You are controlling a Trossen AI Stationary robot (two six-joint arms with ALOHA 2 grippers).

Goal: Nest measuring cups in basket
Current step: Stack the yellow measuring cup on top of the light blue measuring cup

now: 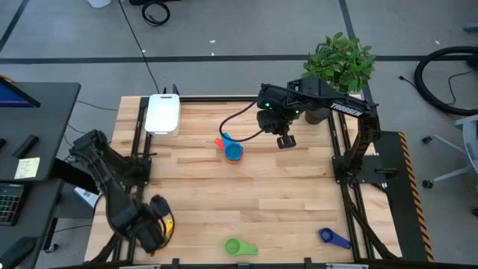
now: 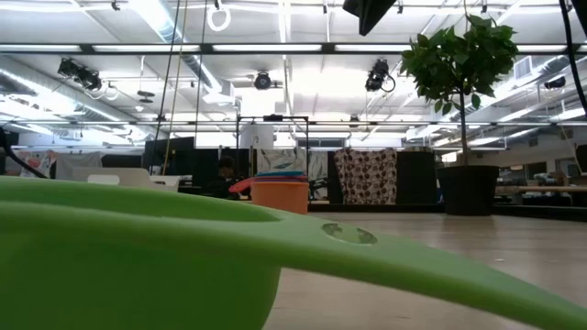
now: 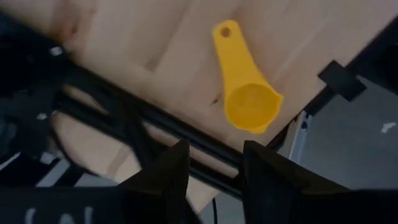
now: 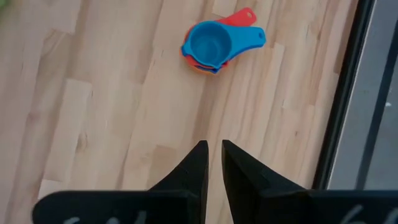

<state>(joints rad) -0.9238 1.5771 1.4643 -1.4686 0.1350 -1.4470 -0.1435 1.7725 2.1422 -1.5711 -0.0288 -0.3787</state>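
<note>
The yellow measuring cup has a handle at one end. Next, my left gripper closes on the yellow measuring cup's rim (image 1: pixel 154 252) (image 3: pixel 255 129) at the opposite end.
A yellow measuring cup (image 3: pixel 245 81) lies on the table's near left corner (image 1: pixel 171 223), beside the black frame rail. My left gripper (image 3: pixel 214 171) hovers open above it, pointing down, and touches nothing. A light blue cup (image 4: pixel 211 43) sits nested on red and orange ones (image 1: pixel 231 148) at mid-table. Above the table to their right hangs my right gripper (image 1: pixel 285 140), its fingers (image 4: pixel 198 165) nearly together and empty. A green cup (image 1: pixel 240 246) and a dark blue cup (image 1: pixel 334 237) lie by the near edge. The white basket (image 1: pixel 163 113) stands at the far left.
A potted plant (image 1: pixel 340 63) stands at the far right corner. Black frame rails (image 3: pixel 155 121) run along the table's sides. In the low view the green cup (image 2: pixel 138 247) fills the foreground. Bare wood lies between the stack and the near edge.
</note>
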